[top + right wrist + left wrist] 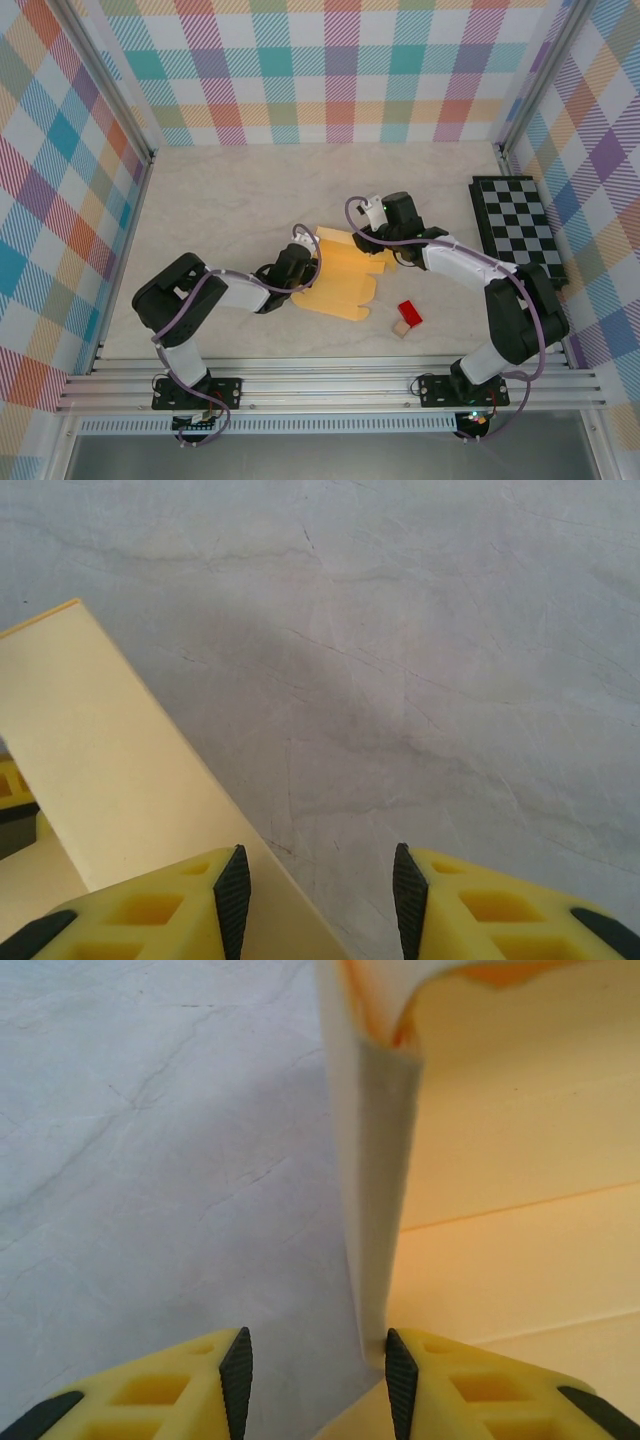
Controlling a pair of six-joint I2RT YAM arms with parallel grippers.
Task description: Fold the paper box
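The raised flap's lower edge stands against one finger of my open left gripper, so I should next shift over the flap and pinch it at its folded corner [393, 1048].
The paper box [342, 278] is a pale orange-yellow die-cut sheet lying partly folded in the middle of the table. My left gripper [307, 263] is at its left edge. In the left wrist view this gripper [318, 1375] is open, and a raised flap [375, 1160] stands upright with its edge against the inner side of the right pad [400, 1380]; bare table shows between the pads. My right gripper [378, 238] is at the sheet's far right side. It [315, 900] is open over bare table, with a flat cardboard panel [110, 770] running under its left finger.
A small red block with a tan cube [408, 317] lies to the right of the sheet, near the front. A black-and-white checkered board [518, 232] lies at the right side. Plaid walls enclose the table on three sides.
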